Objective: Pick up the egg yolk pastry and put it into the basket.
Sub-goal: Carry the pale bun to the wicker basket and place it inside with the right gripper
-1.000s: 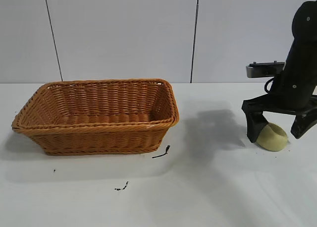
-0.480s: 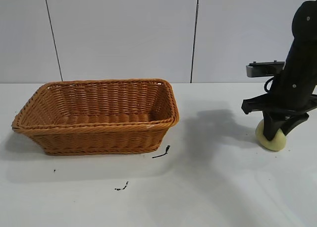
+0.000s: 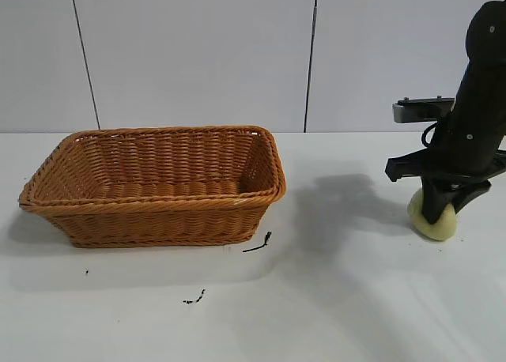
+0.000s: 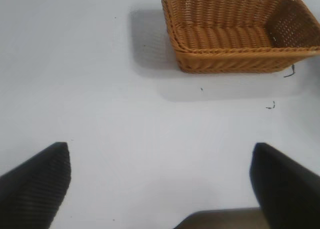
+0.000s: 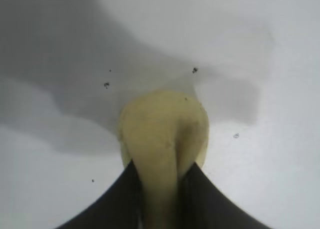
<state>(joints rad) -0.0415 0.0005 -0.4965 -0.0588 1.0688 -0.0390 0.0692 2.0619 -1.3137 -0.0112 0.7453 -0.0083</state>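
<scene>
The egg yolk pastry will go down from my right gripper inside the basket (image 3: 186, 188), behind the basket's front rim and off-centre toward the scrap end.
The egg yolk pastry (image 3: 434, 222), a pale yellow-green lump, rests on the white table at the far right. My right gripper (image 3: 439, 212) stands over it with its fingers shut on it, squeezing it in the middle. In the right wrist view the pastry (image 5: 162, 126) bulges out between the two dark fingers (image 5: 210, 199). The orange-brown wicker basket (image 3: 158, 216) sits at the left of the table and holds nothing; it also shows in the left wrist view (image 4: 235, 59). My left gripper (image 4: 160, 181) is open over bare table, away from the basket, out of the exterior view.
A small dark scrap (image 3: 258, 244) lies by the basket's near right corner and another (image 3: 194, 299) lies nearer the front. Several dark specks dot the table around the pastry (image 5: 106, 84). A white panelled wall stands behind the table.
My right gripper's fingers have closed from wide open around the pastry to shut on it. The pastry stays on the table. The basket has not moved.
</scene>
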